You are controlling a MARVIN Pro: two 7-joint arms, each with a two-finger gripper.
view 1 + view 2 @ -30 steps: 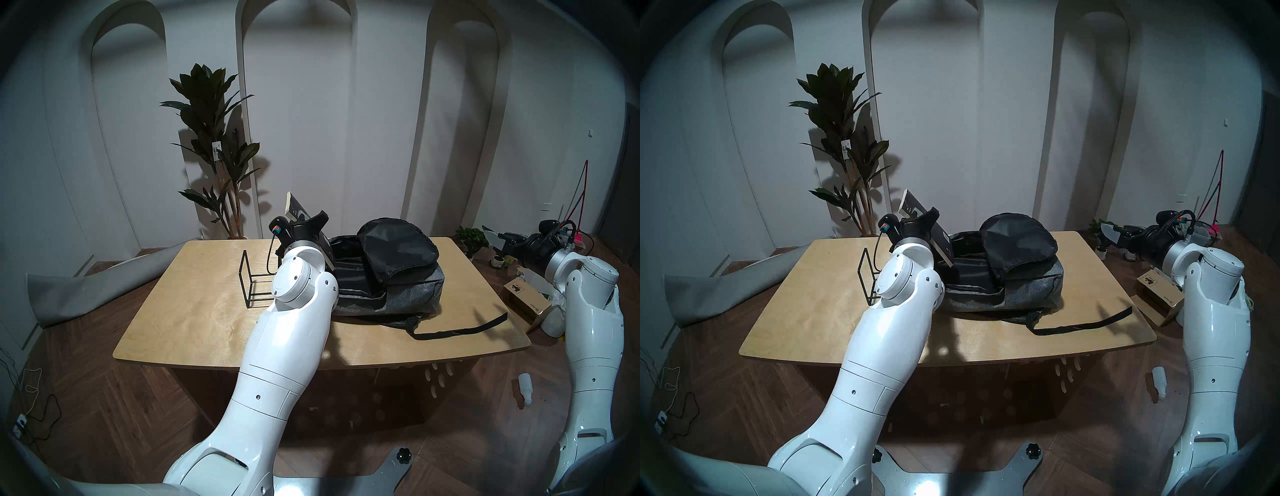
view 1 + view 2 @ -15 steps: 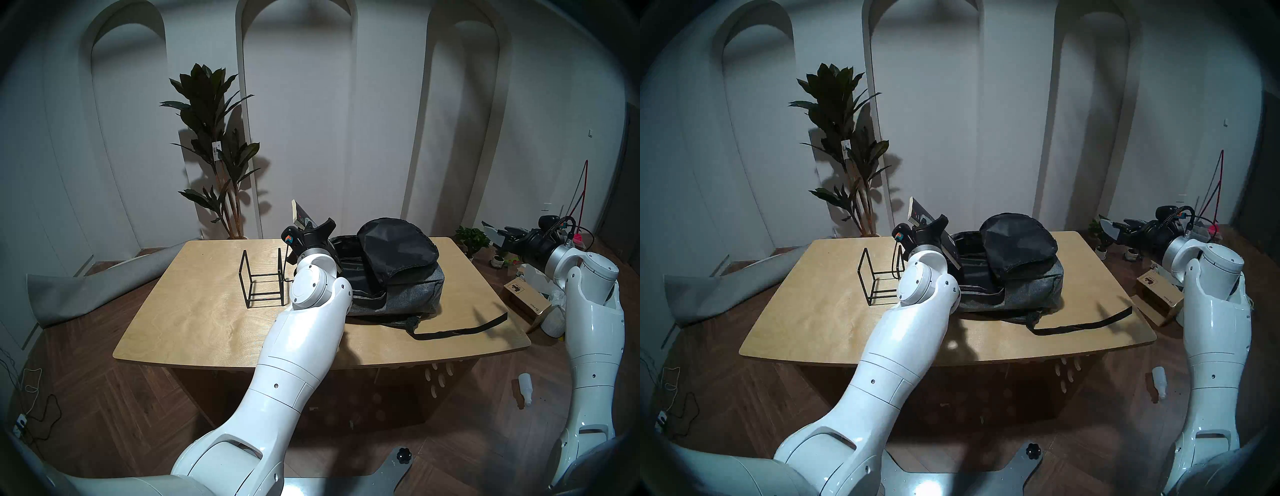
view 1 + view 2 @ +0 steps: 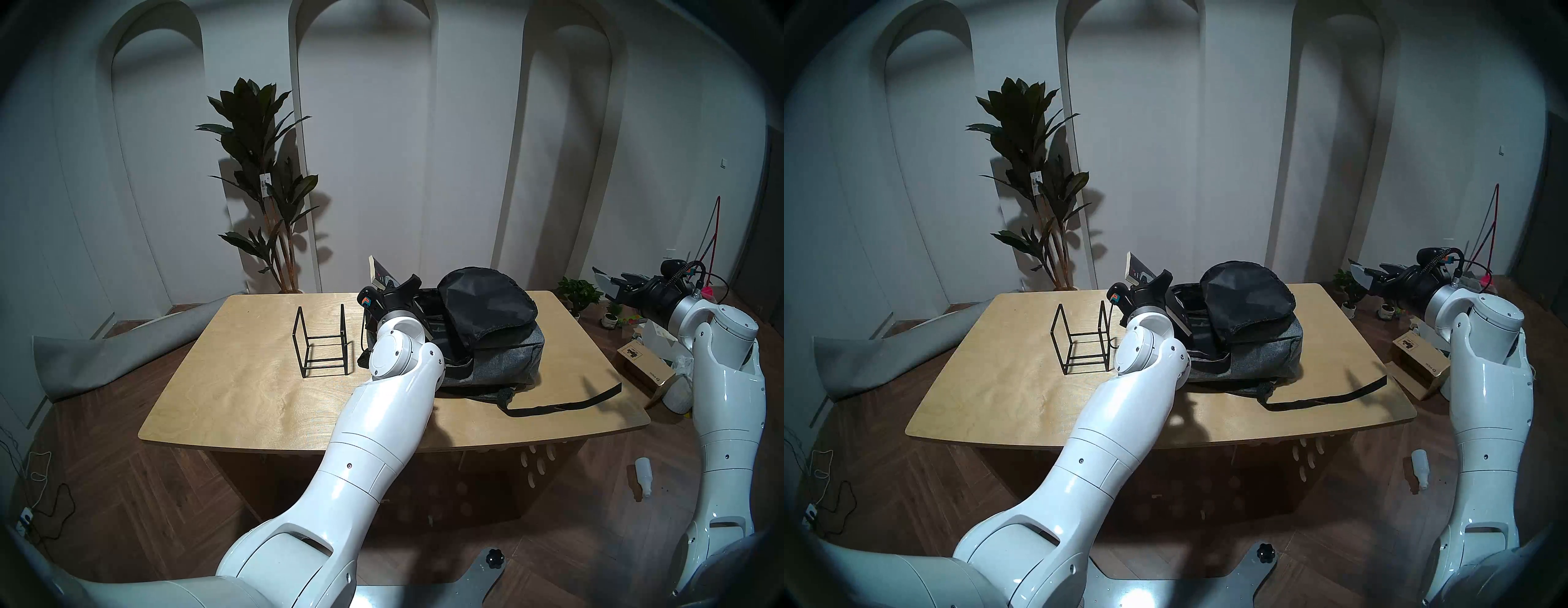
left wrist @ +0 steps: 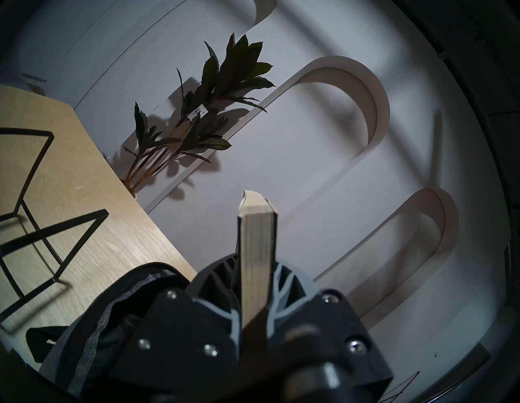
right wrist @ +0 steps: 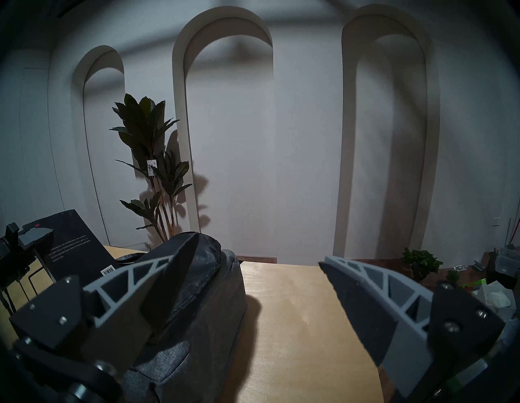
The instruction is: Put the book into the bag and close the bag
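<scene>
My left gripper is going to release the black book inside the grey backpack's opening (image 3: 408, 318) (image 4: 137, 319), next to the folded-back flap.
The grey backpack (image 3: 500, 365) lies on the table with its black-lined flap (image 3: 488, 297) folded back and its mouth open to the left; it also shows in the other views (image 3: 1263, 352) (image 4: 84, 323) (image 5: 202, 304). My left gripper (image 4: 256, 270) is shut on the black book (image 3: 379, 271) (image 3: 1138, 269) (image 5: 76, 244). It holds the book tilted, with the lower end at the bag's open mouth and the cream page edges (image 4: 256, 247) facing the wrist camera. My right gripper (image 3: 611, 282) (image 5: 257, 250) is open and empty beyond the table's right end, pointing past the bag toward the back wall.
A black wire-frame stand (image 3: 322, 344) stands left of the bag, close to my left forearm. A black strap (image 3: 564, 405) trails over the wooden table (image 3: 254, 403) toward its front right. A potted plant (image 3: 263, 191) is behind; a cardboard box (image 3: 645, 369) lies on the floor at right.
My left arm has moved right and down with the book, bringing it from beside the stand to the bag's mouth. My right gripper has edged slightly upward.
</scene>
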